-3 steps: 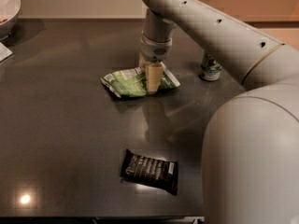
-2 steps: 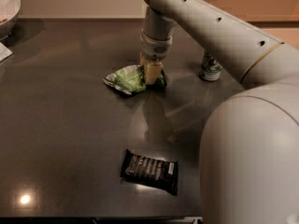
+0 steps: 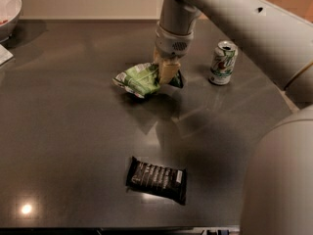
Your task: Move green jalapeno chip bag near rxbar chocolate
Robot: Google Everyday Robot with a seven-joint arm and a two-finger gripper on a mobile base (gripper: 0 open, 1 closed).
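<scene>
Next, I let go of the green jalapeno chip bag with my gripper on the table (image 3: 169, 131) just behind the rxbar chocolate.
The green jalapeno chip bag (image 3: 138, 79) is crumpled and hangs a little above the dark table, with its shadow beneath it. My gripper (image 3: 166, 73) comes down from above and is shut on the bag's right end. The rxbar chocolate (image 3: 157, 179), a flat black wrapper with white text, lies on the table near the front, well below the bag and apart from it.
A green-and-white soda can (image 3: 222, 62) stands upright to the right of the gripper. A white bowl (image 3: 7, 6) sits at the back left corner, with a white item (image 3: 4, 55) at the left edge. My arm fills the right side.
The gripper has closed on the bag's right end and raised it slightly off the table. The bag is more bunched up. The soda can now shows fully.
</scene>
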